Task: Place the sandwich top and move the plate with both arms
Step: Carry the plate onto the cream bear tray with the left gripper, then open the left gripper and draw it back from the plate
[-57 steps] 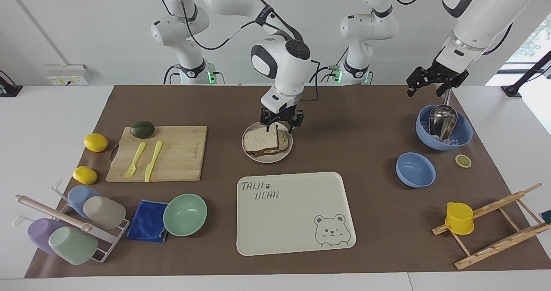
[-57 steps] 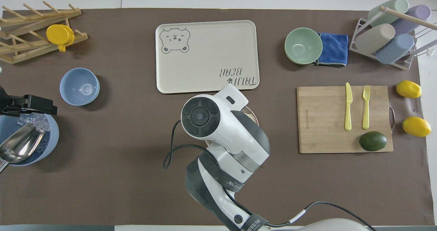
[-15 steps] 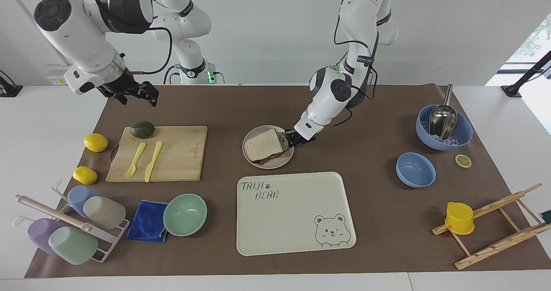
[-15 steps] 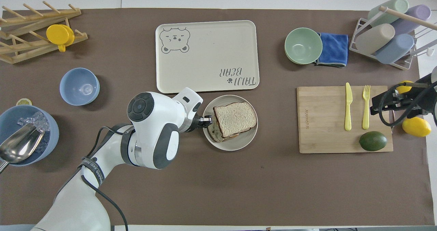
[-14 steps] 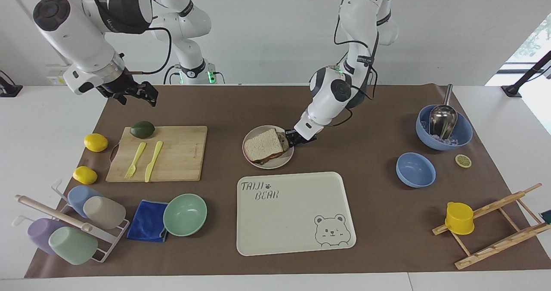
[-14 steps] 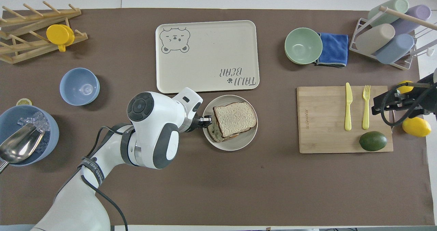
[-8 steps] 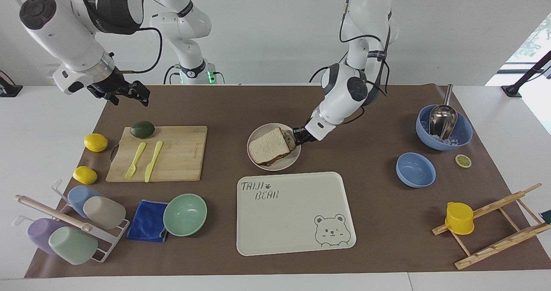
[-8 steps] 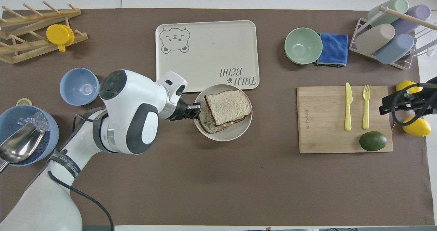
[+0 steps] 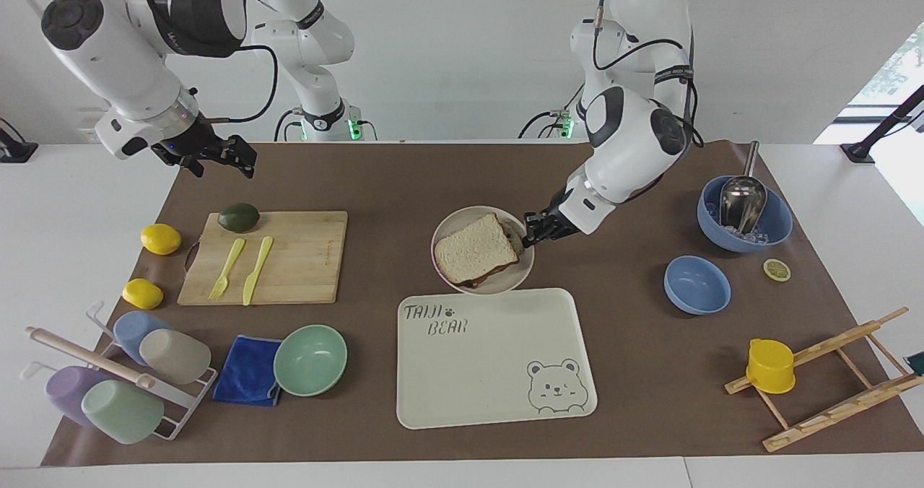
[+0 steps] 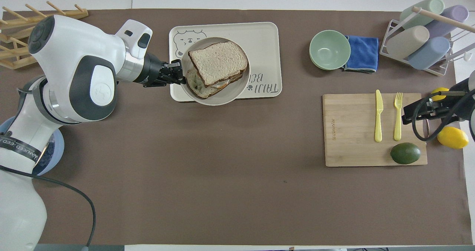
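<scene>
My left gripper should set down and release the small round plate, now tilted in the air over the tray's edge, on the middle of the bear-printed tray (image 10: 225, 58), next to the printed bear.
The sandwich top (image 9: 476, 248) (image 10: 218, 62) lies as the upper slice of a stacked sandwich on the small round plate (image 9: 462, 221) (image 10: 222, 97). My left gripper (image 9: 533, 229) (image 10: 177, 74) is shut on the plate's rim at the side toward the left arm's end. It holds the plate slightly tilted in the air, over the edge of the bear-printed tray (image 9: 498, 372) (image 10: 263, 39) that lies nearer to the robots. My right gripper (image 9: 216, 157) (image 10: 426, 111) hangs open and holds nothing. It is up over the middle of the mat's end, by the cutting board (image 9: 289, 257) (image 10: 352, 132).
The board carries a yellow fork, a yellow knife and an avocado (image 9: 239, 216), with two lemons beside it. A mint bowl (image 9: 310, 359), a blue cloth and a cup rack stand farther out. Two blue bowls (image 9: 696, 284) and a wooden rack sit toward the left arm's end.
The left gripper has lifted the plate with the sandwich off the mat and carried it toward the tray and the left arm's end. The right arm has moved up and away from the plate, toward the cutting board.
</scene>
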### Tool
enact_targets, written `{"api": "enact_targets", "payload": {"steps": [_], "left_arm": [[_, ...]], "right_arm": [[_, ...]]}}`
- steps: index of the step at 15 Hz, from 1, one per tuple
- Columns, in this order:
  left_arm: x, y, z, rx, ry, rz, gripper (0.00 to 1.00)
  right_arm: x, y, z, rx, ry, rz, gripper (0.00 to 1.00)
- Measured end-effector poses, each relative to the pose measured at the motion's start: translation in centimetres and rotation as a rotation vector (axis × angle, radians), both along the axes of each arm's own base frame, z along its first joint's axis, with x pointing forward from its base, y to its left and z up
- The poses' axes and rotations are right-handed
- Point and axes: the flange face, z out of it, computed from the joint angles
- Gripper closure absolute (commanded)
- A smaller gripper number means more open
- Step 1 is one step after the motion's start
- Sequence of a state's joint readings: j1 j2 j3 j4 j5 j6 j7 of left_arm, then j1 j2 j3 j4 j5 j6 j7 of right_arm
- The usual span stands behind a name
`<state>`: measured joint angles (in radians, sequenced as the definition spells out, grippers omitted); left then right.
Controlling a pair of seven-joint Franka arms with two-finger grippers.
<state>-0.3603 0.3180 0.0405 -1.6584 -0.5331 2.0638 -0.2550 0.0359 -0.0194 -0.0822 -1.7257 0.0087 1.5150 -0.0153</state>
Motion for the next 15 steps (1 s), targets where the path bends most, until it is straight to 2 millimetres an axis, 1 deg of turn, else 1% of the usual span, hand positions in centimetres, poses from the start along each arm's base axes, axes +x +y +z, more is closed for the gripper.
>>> {"api": "enact_targets", "payload": {"steps": [2, 4, 6, 7, 8, 10, 13, 14, 15], "left_arm": [[2.9, 0.0, -1.4, 0.005, -0.004, 0.008, 1.0], [5.6, -0.2, -3.8, 0.017, -0.005, 0.018, 1.0], [7.2, -0.8, -6.8, 0.037, -0.016, 0.023, 1.0], [7.7, -1.4, -8.1, 0.049, -0.036, 0.024, 1.0], [7.8, -2.0, -8.9, 0.058, -0.047, 0.021, 1.0], [7.7, -2.8, -9.8, 0.071, -0.063, 0.014, 1.0], [6.6, -4.4, -11.7, 0.087, -0.086, 0.011, 1.0], [6.3, -4.7, -12.2, 0.09, -0.088, 0.011, 0.98], [6.1, -4.7, -12.6, 0.093, -0.087, 0.012, 0.53]], "right_arm": [[0.1, 0.9, 0.6, -0.01, -0.014, 0.021, 0.0], [0.1, 1.9, 1.0, -0.021, -0.023, 0.042, 0.0], [0.1, 2.8, 1.1, -0.05, -0.024, 0.068, 0.0], [0.1, 3.2, 1.2, -0.061, -0.025, 0.079, 0.0], [0.1, 3.4, 1.2, -0.064, -0.025, 0.085, 0.0], [0.1, 3.4, 1.2, -0.064, -0.026, 0.084, 0.0], [0.1, 3.2, 1.2, -0.064, -0.026, 0.08, 0.0], [0.1, 3.2, 1.2, -0.064, -0.026, 0.079, 0.0], [0.1, 3.2, 1.2, -0.064, -0.026, 0.08, 0.0]]}}
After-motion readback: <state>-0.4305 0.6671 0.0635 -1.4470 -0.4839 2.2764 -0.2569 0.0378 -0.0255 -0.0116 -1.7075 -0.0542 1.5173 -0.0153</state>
